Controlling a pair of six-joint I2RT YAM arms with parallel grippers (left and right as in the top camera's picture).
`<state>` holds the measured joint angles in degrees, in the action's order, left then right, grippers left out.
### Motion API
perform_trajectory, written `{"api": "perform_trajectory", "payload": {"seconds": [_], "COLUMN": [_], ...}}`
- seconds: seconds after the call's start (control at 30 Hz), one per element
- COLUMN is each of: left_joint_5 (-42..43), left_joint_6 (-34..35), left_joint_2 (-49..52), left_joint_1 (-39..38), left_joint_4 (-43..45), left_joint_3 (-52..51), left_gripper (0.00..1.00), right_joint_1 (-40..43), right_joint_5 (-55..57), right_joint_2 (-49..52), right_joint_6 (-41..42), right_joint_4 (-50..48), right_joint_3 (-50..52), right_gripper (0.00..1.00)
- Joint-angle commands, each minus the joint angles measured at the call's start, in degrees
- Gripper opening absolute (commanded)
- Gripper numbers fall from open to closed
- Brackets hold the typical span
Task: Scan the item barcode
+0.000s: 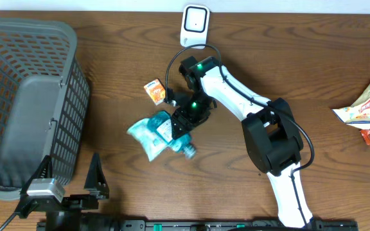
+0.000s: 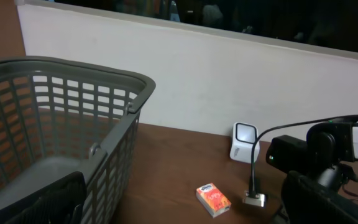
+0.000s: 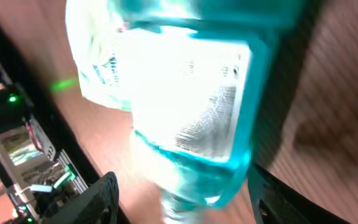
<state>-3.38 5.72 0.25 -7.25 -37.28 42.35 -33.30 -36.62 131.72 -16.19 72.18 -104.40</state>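
Note:
The teal bottle is lying against the packet, its cap end is at my right gripper's fingers, and its white barcode label faces up but needs to face down, so next I take hold of the bottle's body (image 1: 165, 130) and turn it over.
A teal and white packet (image 1: 151, 133) lies on the table left of centre. My right gripper (image 1: 182, 122) is down over the teal bottle beside it. In the right wrist view the bottle (image 3: 179, 93) fills the frame, blurred, between the gripper's (image 3: 185, 205) open fingers. The right finger is against the bottle's edge, while a gap shows on the left side. The white barcode scanner (image 1: 195, 25) stands at the far edge, also visible as the scanner (image 2: 243, 142) in the left wrist view. My left gripper (image 1: 69, 174) is held up wide open and empty by the front edge.
A grey basket (image 1: 24, 96) fills the left side, and its wall (image 2: 110, 155) is close to the left gripper (image 2: 185, 211). A small orange box (image 1: 154, 91) lies beside my right arm's cable; the same orange box (image 2: 213, 199) shows from the left wrist. Snack packets (image 1: 368, 112) lie far right.

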Motion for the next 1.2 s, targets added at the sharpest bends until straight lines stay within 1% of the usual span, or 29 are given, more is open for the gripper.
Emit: {"api": "perform_trajectory", "payload": {"seconds": [0.0, 0.17, 0.33, 0.43, 0.47, 0.53, 0.57, 0.6, 0.67, 0.7, 0.77, 0.8, 0.87, 0.9, 0.97, 1.07, 1.17], "left_joint_5": [-0.31, -0.31, -0.31, -0.31, -0.33, -0.33, -0.33, -0.33, -0.33, -0.33, -0.31, -0.31, -0.33, -0.31, -0.33, -0.31, -0.31], "left_joint_6": [-0.92, -0.92, -0.92, -0.92, -0.92, -0.92, -0.92, -0.92, -0.92, -0.92, -0.92, -0.92, -0.92, -0.92, -0.92, -0.92, -0.92], "left_joint_2": [-0.11, -0.11, -0.11, -0.11, -0.11, -0.11, -0.11, -0.11, -0.11, -0.11, -0.11, -0.11, -0.11, -0.11, -0.11, -0.11, -0.11], "left_joint_1": [-0.24, -0.24, -0.24, -0.24, -0.24, -0.24, -0.24, -0.24, -0.24, -0.24, -0.24, -0.24, -0.24, -0.24, -0.24, -0.24, -0.24], "left_joint_4": [0.11, 0.11, 0.11, 0.11, 0.11, 0.11, 0.11, 0.11, 0.11, 0.11, 0.11, 0.11, 0.11, 0.11, 0.09, 0.09, 0.09], "left_joint_3": [-0.13, -0.13, -0.13, -0.13, -0.13, -0.13, -0.13, -0.13, -0.13, -0.13, -0.13, -0.13, -0.13, -0.13, -0.13, -0.13, -0.13], "left_gripper": [0.98, 0.98, 0.98, 0.98, 0.98, 0.98, 0.98, 0.98, 0.98, 0.98, 0.98, 0.98, 0.98, 0.98, 0.98, 0.98, 0.98], "right_joint_1": [-0.11, -0.17, -0.2, -0.55, -0.76, -1.57, -2.25, -3.08, -4.83, -7.06, -10.21, -11.72, -15.45, -16.52, -18.43, -20.63, -21.94], "right_joint_5": [-3.82, -3.5, -2.97, -2.49, -2.51, -2.21, -1.14, 1.2, 8.59, 19.39, 33.62, 38.71, 46.95, 48.26, 50.14, 54.1, 58.95], "right_joint_2": [-0.9, -0.9, -0.9, -1.01, -1.05, -1.7, -2.25, -2.99, -4.22, -5.29, -5.84, -5.84, -4.94, -4.44, -3.13, -0.52, 2.05], "right_joint_6": [-4.02, -3.96, -1.29, -1.22, -1.2, -1.16, -0.79, 0.46, 4.79, 10.91, 17.68, 20.02, 22.91, 23.04, 23.54, 27.19, 30.73], "right_joint_4": [-0.35, -1.49, -1.16, -0.63, -0.61, -0.61, -0.72, -1.16, -2.67, -4.66, -7.21, -8.33, -10.93, -11.76, -13.46, -15.52, -15.67], "right_joint_3": [0.26, 0.26, 0.26, 0.24, 0.24, 0.24, 0.24, 0.24, 0.24, 0.24, 0.24, 0.26, 0.33, 0.37, 0.39, 0.39, 0.39], "right_gripper": [0.59, 0.58, 0.64, 0.68, 0.71, 0.82, 0.85, 0.89, 0.9, 0.9, 0.9, 0.9, 0.99, 0.99, 0.93, 0.8, 0.72]}}
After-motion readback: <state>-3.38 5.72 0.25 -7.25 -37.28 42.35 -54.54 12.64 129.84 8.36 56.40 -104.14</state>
